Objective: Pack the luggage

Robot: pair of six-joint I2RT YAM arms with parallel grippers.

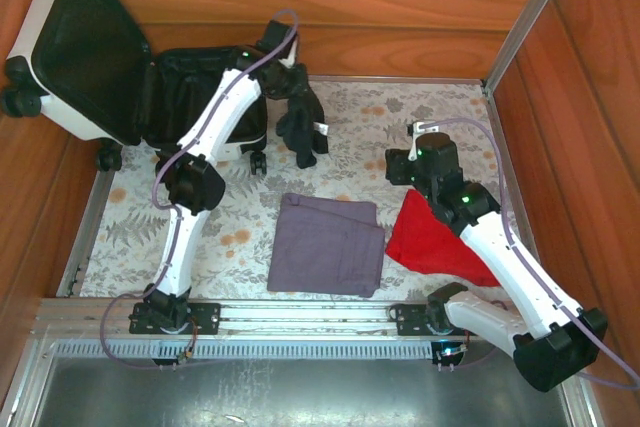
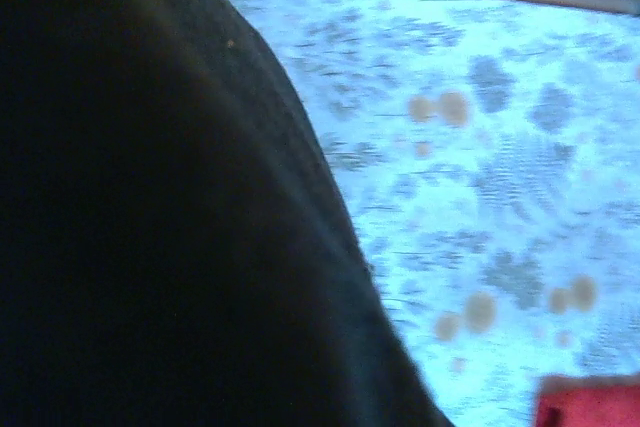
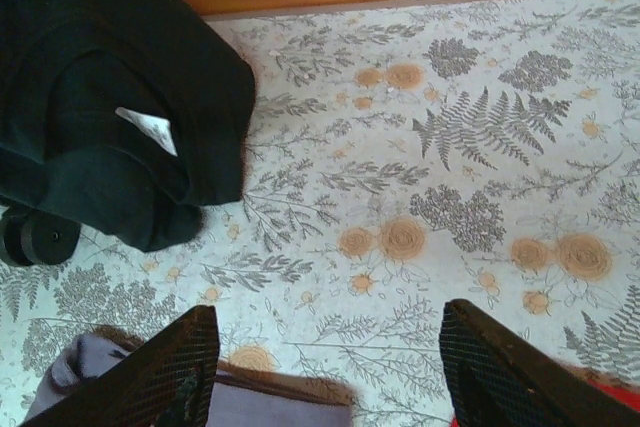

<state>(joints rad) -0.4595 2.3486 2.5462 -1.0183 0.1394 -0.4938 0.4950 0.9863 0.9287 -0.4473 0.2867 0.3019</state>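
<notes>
The black garment will leave my left gripper in the black-lined base of the luggage [image 1: 208, 102], beside its raised lid.
The luggage [image 1: 70, 57] lies open at the back left, its white lid raised and its black-lined base [image 1: 190, 82] flat on the table. One of its black wheels [image 3: 40, 237] is in the right wrist view. My left gripper [image 1: 287, 75] is shut on a black garment [image 1: 302, 122] that hangs just right of the base, a white tag [image 3: 147, 130] on it. Dark cloth [image 2: 150, 227] covers the left gripper's fingers in its wrist view. My right gripper [image 3: 330, 367] stands open over bare tablecloth, holding nothing, to the right of the black garment [image 3: 110, 97].
A folded grey-purple garment [image 1: 328, 244] lies at the front middle. A red cloth [image 1: 435, 237] lies under the right arm. Wooden walls enclose the back and both sides. The flowered tablecloth [image 3: 450, 147] is bare at the back right.
</notes>
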